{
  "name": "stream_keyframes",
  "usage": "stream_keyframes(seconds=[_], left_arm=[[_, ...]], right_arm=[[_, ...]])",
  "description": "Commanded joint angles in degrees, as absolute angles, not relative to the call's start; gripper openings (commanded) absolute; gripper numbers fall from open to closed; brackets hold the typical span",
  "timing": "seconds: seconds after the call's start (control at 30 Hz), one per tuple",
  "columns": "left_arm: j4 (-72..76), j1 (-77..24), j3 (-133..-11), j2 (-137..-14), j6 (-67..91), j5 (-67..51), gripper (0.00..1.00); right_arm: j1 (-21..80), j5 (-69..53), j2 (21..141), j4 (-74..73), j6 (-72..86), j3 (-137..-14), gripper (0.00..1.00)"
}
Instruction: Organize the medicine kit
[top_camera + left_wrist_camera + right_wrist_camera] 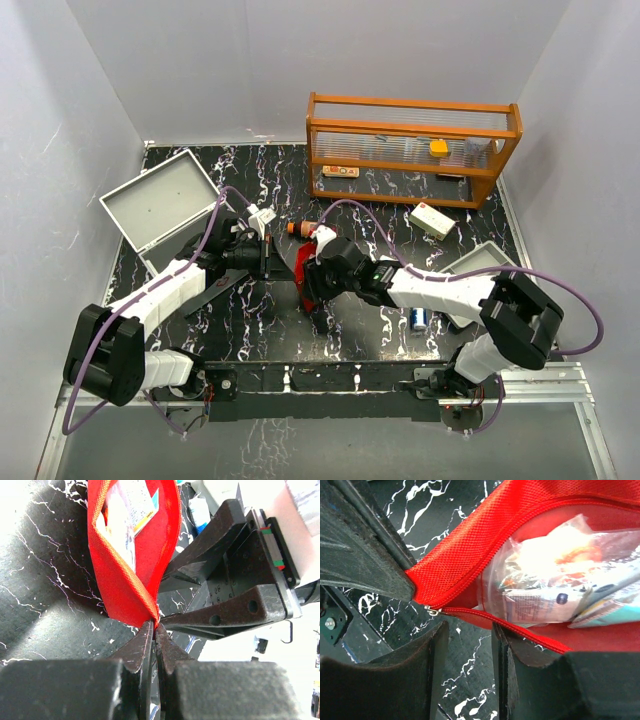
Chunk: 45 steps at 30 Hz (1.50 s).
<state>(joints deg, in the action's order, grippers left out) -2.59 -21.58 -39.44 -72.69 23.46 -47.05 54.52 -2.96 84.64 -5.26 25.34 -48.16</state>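
Observation:
My right gripper's finger meets the pouch's lower zipper edge, away from the zipper pull, so next I shift toward the held corner and pinch the pull's tab (433, 611).
A red zip pouch (308, 268) lies open at the table's middle, between both grippers. In the left wrist view the pouch (125, 580) holds packets, and my left gripper (155, 626) is shut on its end corner by the zipper. In the right wrist view the pouch (485, 555) gapes open, showing plastic-wrapped packets (555, 575). The zipper pull (434, 611) sits at the closed end. My right gripper (470, 632) is open just below the pull, one finger (515, 645) against the pouch's lower zipper edge, holding nothing.
An orange shelf rack (410, 150) stands at the back with a yellow item (438, 147). An open grey case (160, 205) is at the left, a grey lid (480, 262) at the right. A white box (432, 220), a brown bottle (300, 228) and a blue-white bottle (419, 318) lie loose.

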Motion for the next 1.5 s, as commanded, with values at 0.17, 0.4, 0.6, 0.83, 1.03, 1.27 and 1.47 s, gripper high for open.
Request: stream_keyframes(seconds=[0.17, 0.4, 0.6, 0.83, 1.03, 1.27, 1.47], left_arm=[[-1.6, -21.5, -40.8, -72.4, 23.6, -50.0, 0.00], [-1.8, -21.5, -40.7, -72.3, 23.6, -50.2, 0.00], [-2.1, -21.5, -40.7, -72.5, 23.3, -50.2, 0.00], [-2.5, -21.5, -41.0, -72.6, 22.8, -49.8, 0.00], [-2.9, -21.6, -41.2, -72.5, 22.3, -49.7, 0.00], [-6.1, -21.6, -42.4, -72.5, 18.3, -48.5, 0.00], [-10.6, -21.5, -44.2, -72.3, 12.1, -48.0, 0.00]], right_arm=[[54.4, -8.1, 85.4, 2.8, 25.9, -50.1, 0.41], [54.4, -3.0, 86.6, 6.0, 28.1, -50.3, 0.40], [54.4, -0.8, 86.6, 6.4, 28.5, -50.6, 0.30], [54.3, -4.0, 83.9, 7.4, 27.9, -48.9, 0.21], [54.4, -2.6, 82.2, 6.2, 28.6, -46.8, 0.04], [54.3, 1.2, 79.7, 0.9, 27.4, -46.5, 0.00], [54.3, -0.8, 78.3, -4.7, 22.9, -48.0, 0.00]])
